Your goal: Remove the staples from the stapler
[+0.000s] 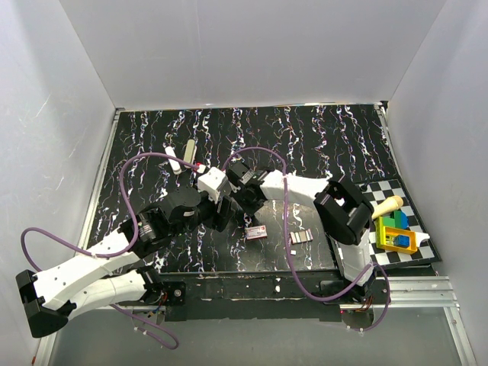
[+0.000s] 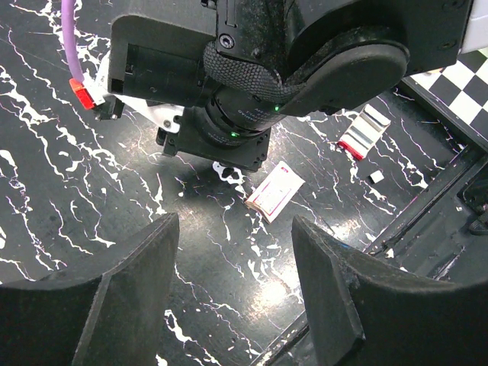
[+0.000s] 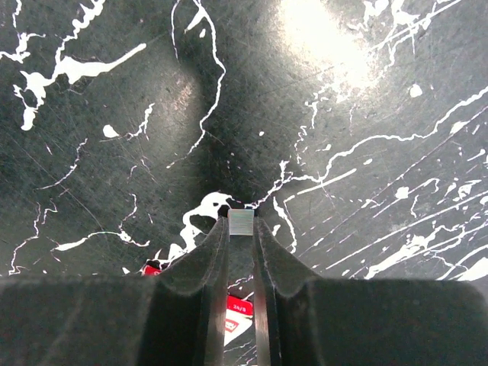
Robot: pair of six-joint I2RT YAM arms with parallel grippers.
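Next, my right gripper lets go of the silvery staple strip among the loose staple strips in the small tray (image 1: 303, 237) near the checkered board.
The cream stapler (image 1: 188, 149) lies at the far left of the mat, away from both grippers, with a paler piece beside it. My right gripper (image 3: 241, 223) is shut on a short silvery strip of staples (image 3: 241, 221), with its tips just above the mat at the centre (image 1: 236, 203). It also shows in the left wrist view (image 2: 221, 156). My left gripper (image 2: 235, 229) is open and empty, hovering over the mat right next to the right gripper (image 1: 220, 216).
A small staple box with a red label (image 1: 256, 232) (image 2: 274, 191) lies just in front of the right gripper. An open box with staple strips (image 1: 301, 238) (image 2: 364, 131) in it lies further right. A checkered board (image 1: 415, 200) at the right holds coloured blocks and a wooden-handled tool (image 1: 387, 206).
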